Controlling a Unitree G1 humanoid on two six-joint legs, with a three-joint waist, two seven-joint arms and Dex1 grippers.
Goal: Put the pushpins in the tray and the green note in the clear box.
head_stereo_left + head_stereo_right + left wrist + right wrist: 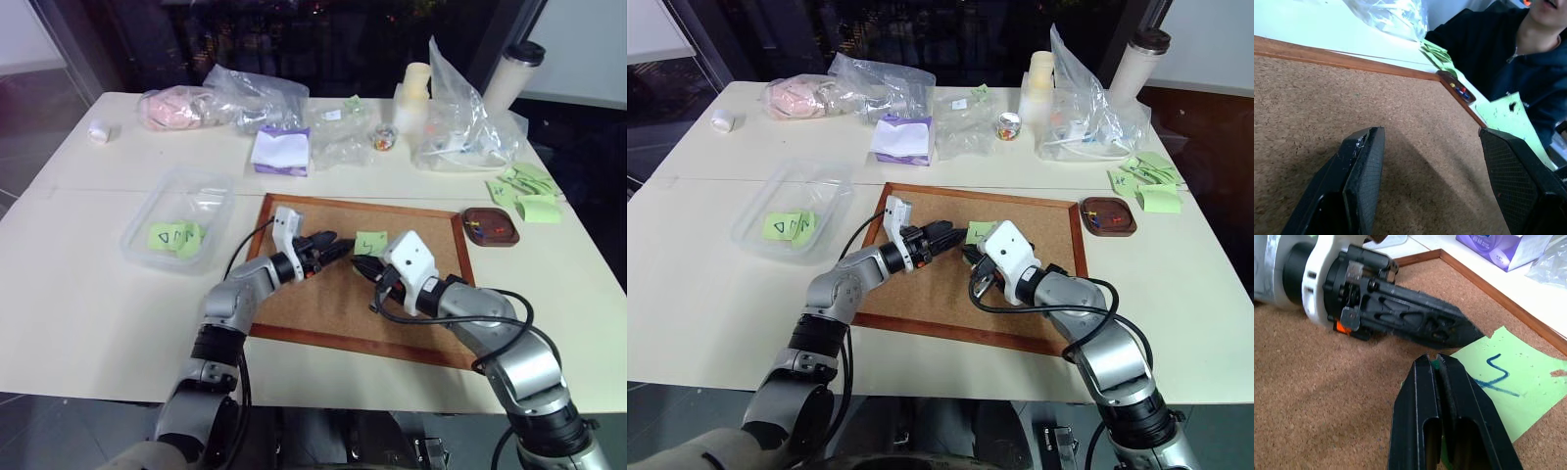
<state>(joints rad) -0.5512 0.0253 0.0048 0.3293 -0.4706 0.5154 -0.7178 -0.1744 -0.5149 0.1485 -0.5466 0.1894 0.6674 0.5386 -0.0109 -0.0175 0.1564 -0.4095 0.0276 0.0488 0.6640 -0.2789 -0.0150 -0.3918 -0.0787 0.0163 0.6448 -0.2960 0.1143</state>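
The green note's edge is outside the open fingers of my left gripper, so next I swing that gripper over and pinch that edge [1491,338] before I lift the note away.
The green note [371,241], marked with a dark squiggle, is held up off the corkboard [323,308] by my right gripper; it shows a small torn hole [1557,373]. My right gripper [1436,361] is shut just before the note's near edge, and a tiny green pushpin head [1436,364] looks pinched at its tips. My left gripper [336,245] hangs open, level over the cork, its tips beside the note [1515,122] with nothing between them. The tray [467,217] sits past the board's right edge with several pushpins [482,229] in it. The clear box [157,196] stands at the left.
Two other green notes [176,236] lie in the clear box. Wrinkled plastic bags [255,98], a purple tissue pack [281,152], a tumbler [514,73] and pale green slips [529,191] crowd the table's far side. A person in a dark top [1528,58] is past the table's right side.
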